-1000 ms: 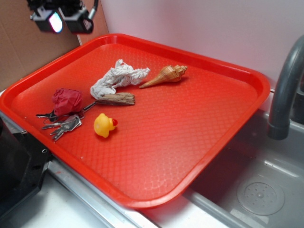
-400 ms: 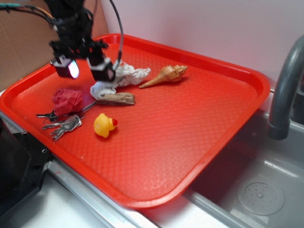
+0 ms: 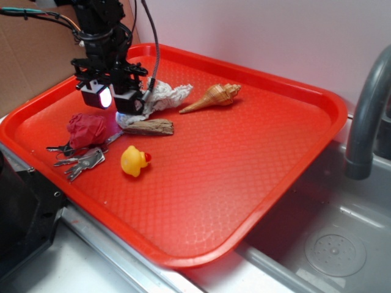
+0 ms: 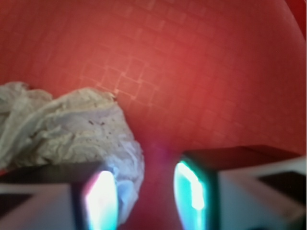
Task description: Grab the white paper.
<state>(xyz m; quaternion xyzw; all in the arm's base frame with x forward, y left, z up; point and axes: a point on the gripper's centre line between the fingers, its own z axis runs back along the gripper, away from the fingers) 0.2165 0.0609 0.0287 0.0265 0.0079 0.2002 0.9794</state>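
Note:
The open fingers of my gripper reach only the end of the white paper, so next I raise the gripper, shift it toward the seashell and take the paper by its middle (image 3: 156,101).
The white paper (image 3: 160,97) is a wrinkly wad lying on the red tray (image 3: 256,159), left of the tan seashell (image 3: 214,97). My gripper (image 3: 114,98) hangs low over the paper's left end, jaws open. In the wrist view the paper (image 4: 67,129) lies at the left, its end reaching into the gap between my glowing fingertips (image 4: 100,201); my gripper (image 4: 146,196) holds nothing. The paper's left end is hidden behind the gripper in the exterior view.
A red wrinkly wad (image 3: 85,129) lies left of a piece of wood (image 3: 149,127). Keys (image 3: 79,160) and a yellow rubber duck (image 3: 134,160) lie nearer the front. A grey tap (image 3: 366,110) and a sink (image 3: 330,244) are at the right.
My gripper came down from the top left corner to the paper's left end and has dropped lower over it. The objects have not moved.

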